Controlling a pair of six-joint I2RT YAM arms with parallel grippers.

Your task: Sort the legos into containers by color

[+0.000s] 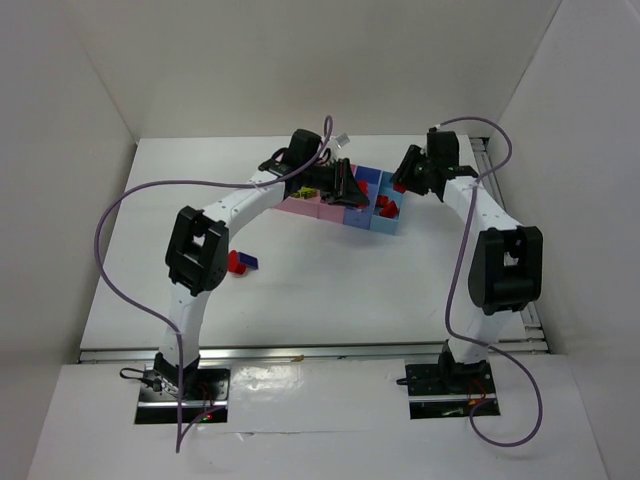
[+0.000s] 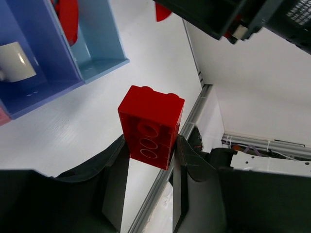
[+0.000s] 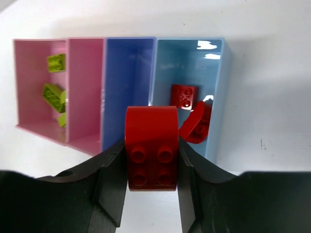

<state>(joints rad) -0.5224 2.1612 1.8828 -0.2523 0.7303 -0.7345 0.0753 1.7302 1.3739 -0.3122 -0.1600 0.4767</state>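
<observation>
The robot's left gripper needs to release the red lego brick on the red legos in the light-blue compartment (image 1: 392,198).
The containers (image 1: 318,210) stand in a row at the back middle of the table. My left gripper (image 2: 151,145) is shut on a red lego (image 2: 151,124), its hollow underside facing the camera, over bare table beside the light-blue compartment (image 2: 99,46). A cream lego (image 2: 14,60) lies in the blue compartment (image 2: 36,87). My right gripper (image 3: 151,145) is shut on a round-topped red lego (image 3: 151,145) in front of the blue compartment (image 3: 127,73). Two red legos (image 3: 189,109) lie in the light-blue compartment (image 3: 187,63), and lime-green legos (image 3: 54,94) in the pink one (image 3: 82,82).
A red and a dark blue lego (image 1: 241,262) lie loose on the table near the left arm's elbow. White walls enclose the table on three sides. A metal rail (image 2: 187,124) runs along the table's right edge, nearer to my right gripper.
</observation>
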